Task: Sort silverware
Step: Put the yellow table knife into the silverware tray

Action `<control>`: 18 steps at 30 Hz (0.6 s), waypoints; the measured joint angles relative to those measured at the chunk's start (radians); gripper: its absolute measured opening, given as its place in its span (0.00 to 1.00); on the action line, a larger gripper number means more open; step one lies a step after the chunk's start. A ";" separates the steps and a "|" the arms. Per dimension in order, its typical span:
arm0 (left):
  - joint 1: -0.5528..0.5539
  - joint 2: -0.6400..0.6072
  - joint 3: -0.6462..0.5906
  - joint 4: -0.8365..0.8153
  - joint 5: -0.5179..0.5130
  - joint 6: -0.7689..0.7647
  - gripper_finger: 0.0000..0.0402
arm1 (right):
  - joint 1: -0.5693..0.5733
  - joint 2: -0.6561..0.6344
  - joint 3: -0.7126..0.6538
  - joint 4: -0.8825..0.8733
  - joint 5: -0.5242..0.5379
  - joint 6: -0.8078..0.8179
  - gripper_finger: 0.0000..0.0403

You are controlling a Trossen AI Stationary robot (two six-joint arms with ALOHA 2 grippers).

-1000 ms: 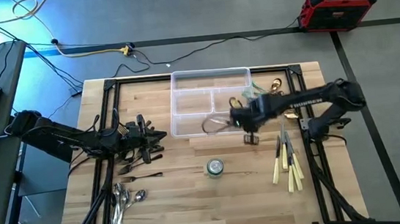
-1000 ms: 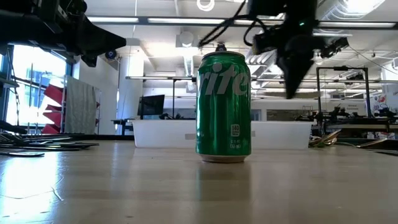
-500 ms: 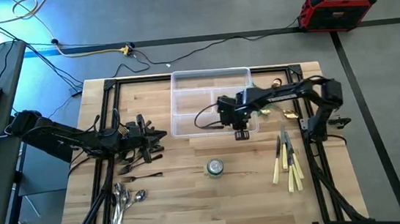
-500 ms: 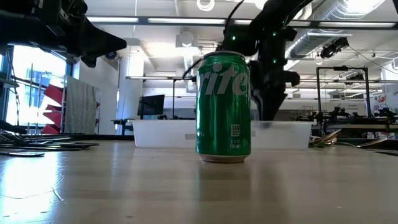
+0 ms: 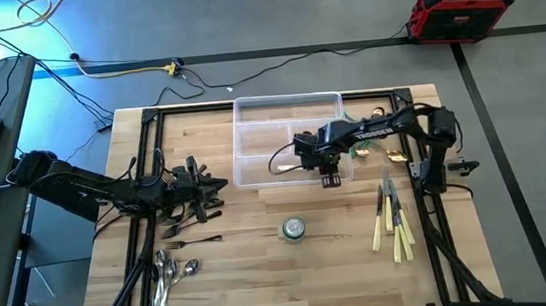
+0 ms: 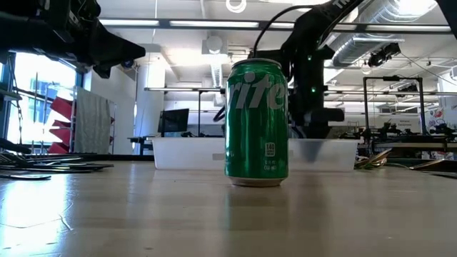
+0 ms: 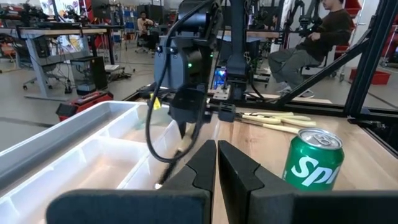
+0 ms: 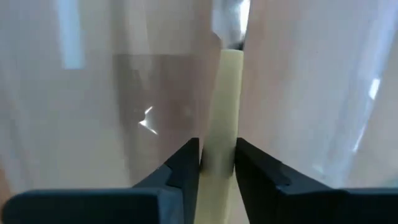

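Note:
I will release the cream-handled knife with my right gripper in the long near compartment of the clear divided tray (image 8: 229, 53). The knife is now over the tray.
My right gripper (image 5: 327, 173) is over the long near compartment of the clear divided tray (image 5: 262, 139), shut on a cream-handled knife (image 8: 224, 93). Several more cream-handled knives (image 5: 392, 220) lie on the table's right. Green-handled pieces with gold ends (image 5: 363, 124) lie just right of the tray. Dark forks (image 5: 184, 220) lie below my left gripper (image 5: 218, 185), which is shut and holds nothing. Silver spoons (image 5: 169, 273) lie near the left near corner. My right gripper pinches the knife by its cream handle (image 8: 219, 155) between the two fingers (image 8: 186, 163). It comes from above, pointing down. The knife runs on beyond the fingertips, tilted, with its metal end (image 7: 160, 183) low inside the tray. Whether that end touches the tray floor, I cannot tell.
A green soda can (image 5: 293, 229) stands upright on the table near of the tray, between the two arms. Black frame rails (image 5: 429, 208) run along the table's left and right sides. People sit in the room beyond the table (image 7: 311, 37).
My right gripper has carried the knife toward the table's left, from just off the tray's near right corner to over its long near compartment. It has also come down, so the knife's end now sits inside the tray. The left arm has kept still.

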 joint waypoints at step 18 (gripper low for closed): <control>0.000 0.000 0.000 -0.010 -0.002 -0.001 0.00 | 0.024 -0.067 0.191 -0.332 0.027 0.155 0.26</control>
